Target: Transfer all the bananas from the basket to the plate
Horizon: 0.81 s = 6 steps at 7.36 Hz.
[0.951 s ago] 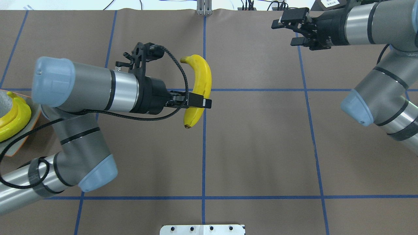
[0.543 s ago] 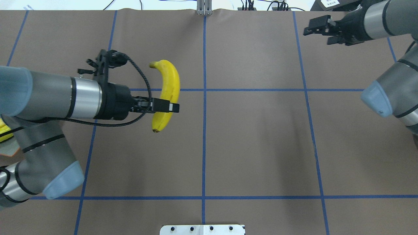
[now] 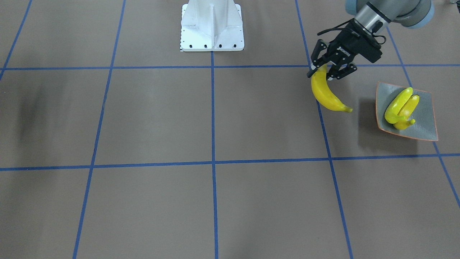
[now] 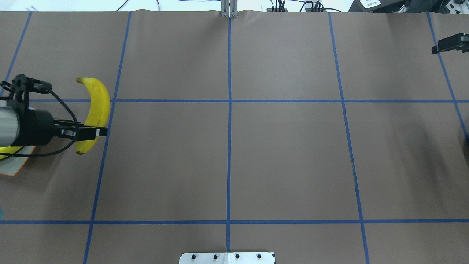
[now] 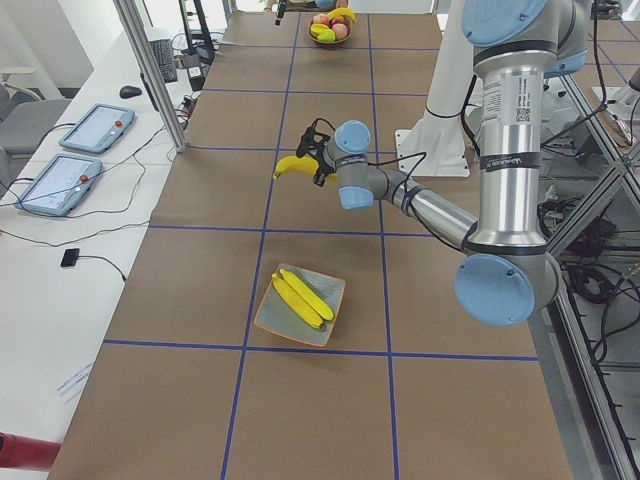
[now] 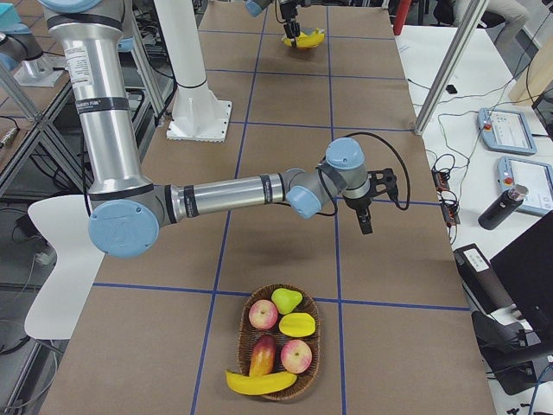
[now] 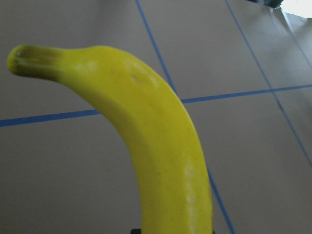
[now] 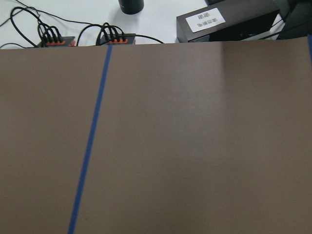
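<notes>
My left gripper is to let go of the banana, now held above the table beside the plate, between the plate's bananas and its orange rim [image 3: 393, 103] on the side facing the middle of the table.
My left gripper [image 4: 97, 132] is shut on a yellow banana [image 4: 99, 106] and holds it above the table, just right of the plate [image 4: 13, 169]. The front-facing view shows this gripper [image 3: 325, 72] and banana [image 3: 325, 95] left of the grey, orange-rimmed plate [image 3: 426, 122], which holds two bananas [image 3: 400, 106]. The held banana fills the left wrist view [image 7: 161, 161]. One banana [image 6: 259, 382] lies in the wicker basket [image 6: 243, 333]. My right gripper [image 4: 449, 43] is at the far right edge, open and empty; only one finger shows.
The basket also holds apples, a pear and other fruit [image 6: 295, 354]. The white robot base [image 3: 212, 27] stands at the table's middle edge. Blue tape lines cross the brown table [image 4: 229, 146]. Tablets [image 5: 95, 130] and cables lie on the operators' side.
My left arm has carried the banana leftward to beside the plate. My right arm has drawn back to the right, almost out of the overhead view.
</notes>
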Tool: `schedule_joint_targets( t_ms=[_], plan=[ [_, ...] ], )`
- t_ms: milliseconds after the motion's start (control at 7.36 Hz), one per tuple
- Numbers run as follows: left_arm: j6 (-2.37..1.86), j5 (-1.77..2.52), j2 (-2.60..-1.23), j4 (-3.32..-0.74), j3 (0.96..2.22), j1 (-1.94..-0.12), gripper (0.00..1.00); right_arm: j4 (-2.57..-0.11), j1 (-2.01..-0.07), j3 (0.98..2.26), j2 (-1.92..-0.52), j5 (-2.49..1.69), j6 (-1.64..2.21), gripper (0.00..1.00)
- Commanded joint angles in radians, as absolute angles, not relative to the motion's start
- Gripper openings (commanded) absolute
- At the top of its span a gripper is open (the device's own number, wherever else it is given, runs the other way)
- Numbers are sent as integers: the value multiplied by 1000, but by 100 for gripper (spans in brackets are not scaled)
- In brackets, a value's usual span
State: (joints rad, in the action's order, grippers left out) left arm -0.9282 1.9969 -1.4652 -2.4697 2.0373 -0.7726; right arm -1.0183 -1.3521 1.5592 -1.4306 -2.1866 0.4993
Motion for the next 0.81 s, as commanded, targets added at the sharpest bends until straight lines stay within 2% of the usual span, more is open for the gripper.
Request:
schedule_joint_targets(
  t_ms=[0,407,679],
  plan=[
    [-678,1991,-1282,-2470,2040,-840,0,-1017,-1400,1523,-1476,-2187,352,100],
    [-395,1929,-1126,-2470,1997,-864,0,-1017,-1401,1523,-1473,-2187,353,100],
    [-255,1861,-1118,-2470,1919,-862,0,-1019,-1401,1522,-1470,-2186,354,100]
  ],
)
